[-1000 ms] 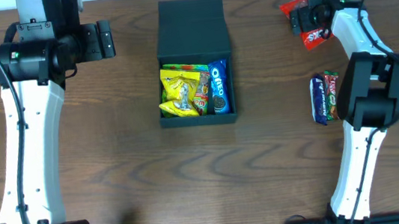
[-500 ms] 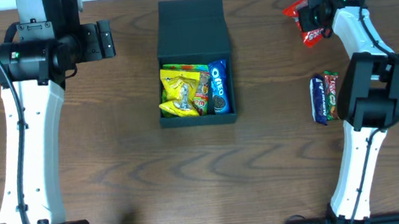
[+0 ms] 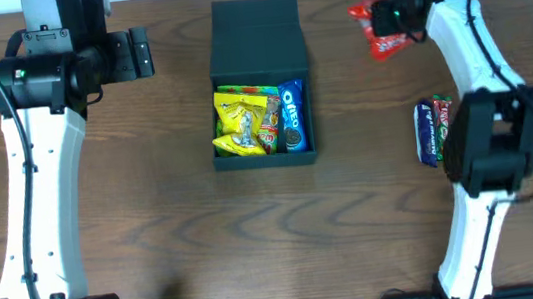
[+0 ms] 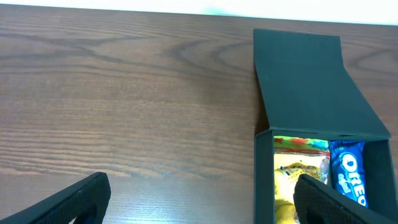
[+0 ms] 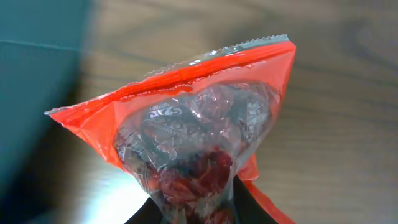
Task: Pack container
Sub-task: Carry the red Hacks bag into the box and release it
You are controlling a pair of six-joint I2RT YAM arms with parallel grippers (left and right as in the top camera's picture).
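I should release the red snack packet with my right gripper on top of the yellow packet in the container (image 3: 244, 125).
The container (image 3: 268, 158), a dark square box, sits at the table's centre with its flap lid (image 3: 257, 35) open toward the back. It holds a yellow packet (image 3: 242, 124) and a blue Oreo packet (image 3: 293, 114). My right gripper (image 3: 399, 8) is shut on a red snack packet (image 3: 380, 34), held above the table to the right of the lid. In the right wrist view the red packet (image 5: 199, 124) hangs from my gripper (image 5: 196, 208), and the container (image 5: 31, 81) is a blur at left. My left gripper (image 4: 199, 199) is open, just left of the container (image 4: 311, 81).
More snack packets (image 3: 433, 128), blue, green and red, lie on the wood table at the right, partly under my right arm. My left arm's white links run down the table's left side.
My right gripper has shut on the red packet and carried it up and to the left, toward the container. The left arm has not moved.
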